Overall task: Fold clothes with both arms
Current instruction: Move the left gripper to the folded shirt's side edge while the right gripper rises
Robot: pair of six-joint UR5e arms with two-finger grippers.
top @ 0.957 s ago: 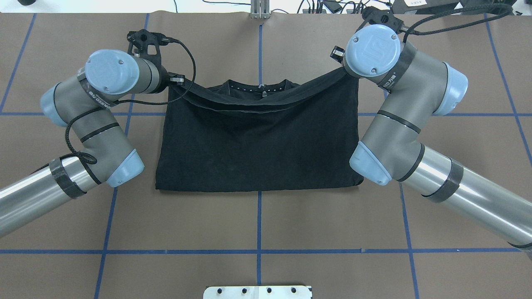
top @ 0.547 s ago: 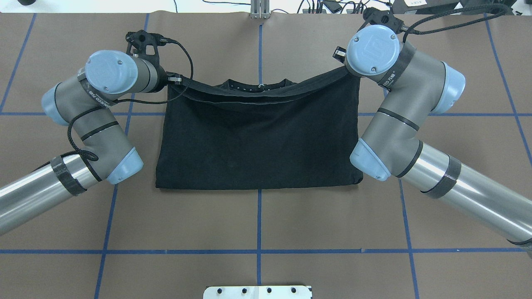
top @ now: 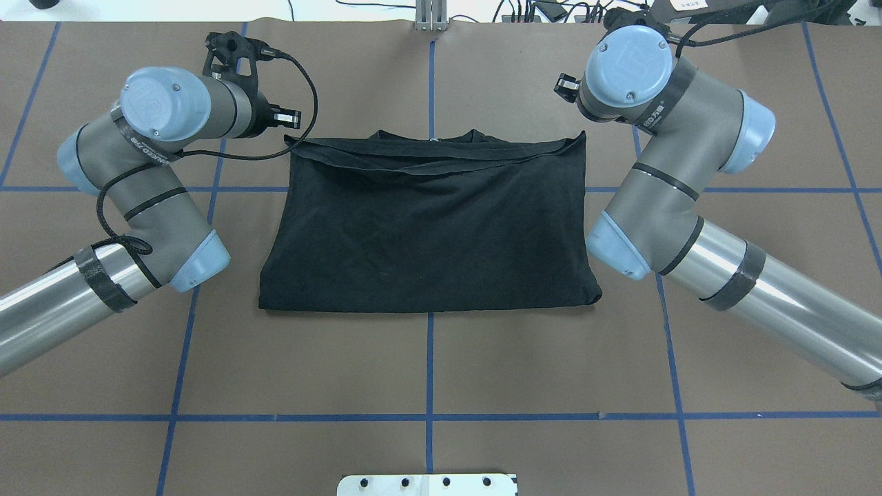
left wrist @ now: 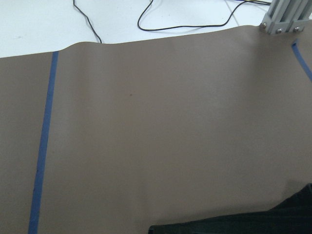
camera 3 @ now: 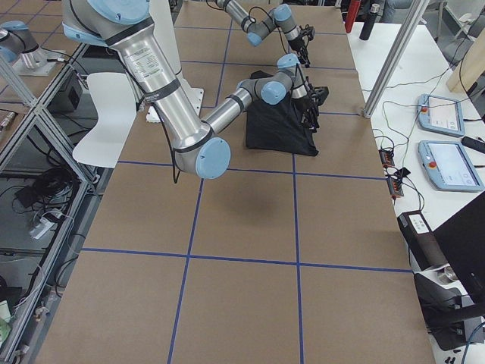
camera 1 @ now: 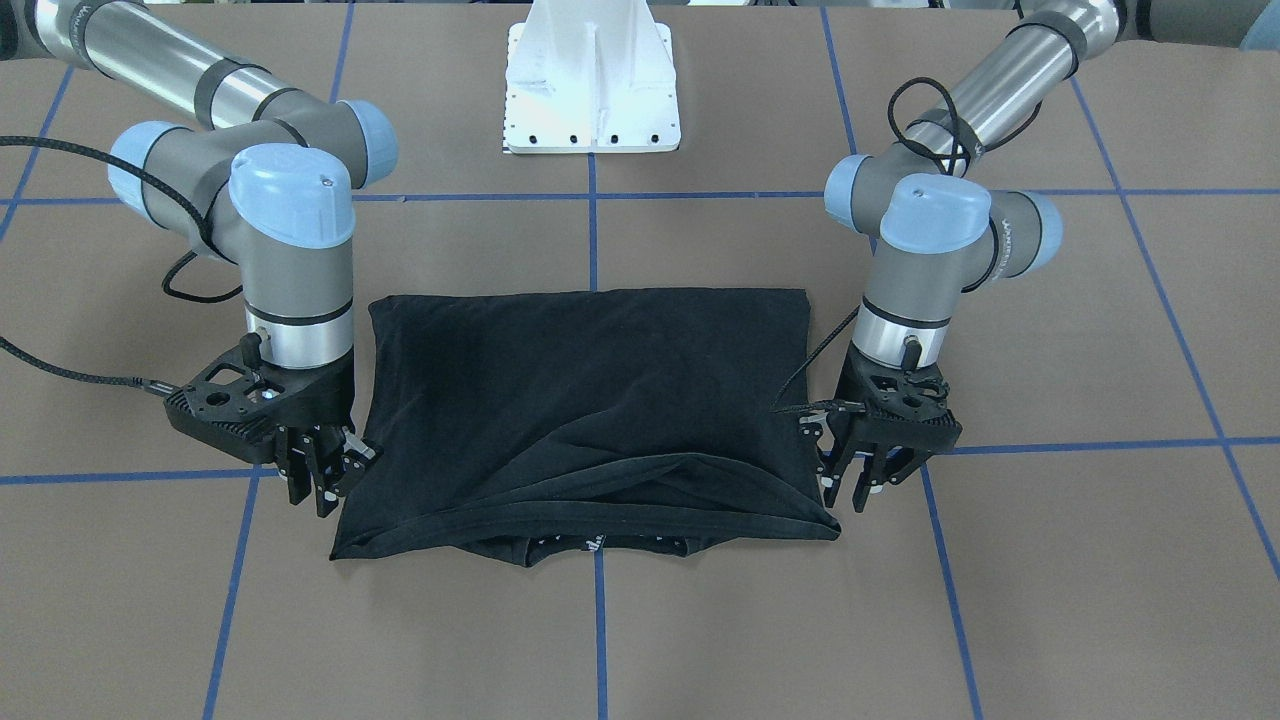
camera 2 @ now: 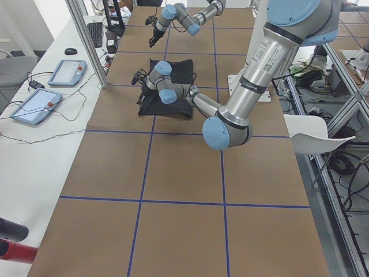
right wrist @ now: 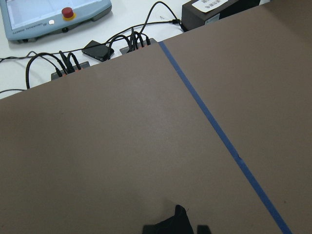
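Next, my left gripper grabs the black T-shirt by the near corner (camera 1: 794, 296) facing the white pedestal on this gripper's side.
The black T-shirt (top: 427, 220) lies folded flat on the brown table, back side up, so its graphic is hidden. Its lifted hem rests along the far edge over the collar (camera 1: 595, 545). My left gripper (camera 1: 858, 490) hovers just off the shirt's far left corner, fingers spread and empty; it also shows in the overhead view (top: 284, 118). My right gripper (camera 1: 320, 488) stands beside the far right corner, fingers apart, and the cloth lies slack beside it. In the overhead view the right gripper (top: 566, 86) is mostly hidden under its wrist. The left wrist view shows only a strip of the shirt (left wrist: 229, 226).
The white bolted pedestal (camera 1: 590, 90) stands at the robot's side of the table. Blue tape lines (top: 428, 358) cross the brown mat. Beyond the far edge are a metal post (top: 431, 14), cables and a control tablet (right wrist: 53, 14).
The hem that hung stretched between both grippers has dropped flat onto the collar edge. Both grippers have let go of the shirt's corners, the left moving slightly up and the right down.
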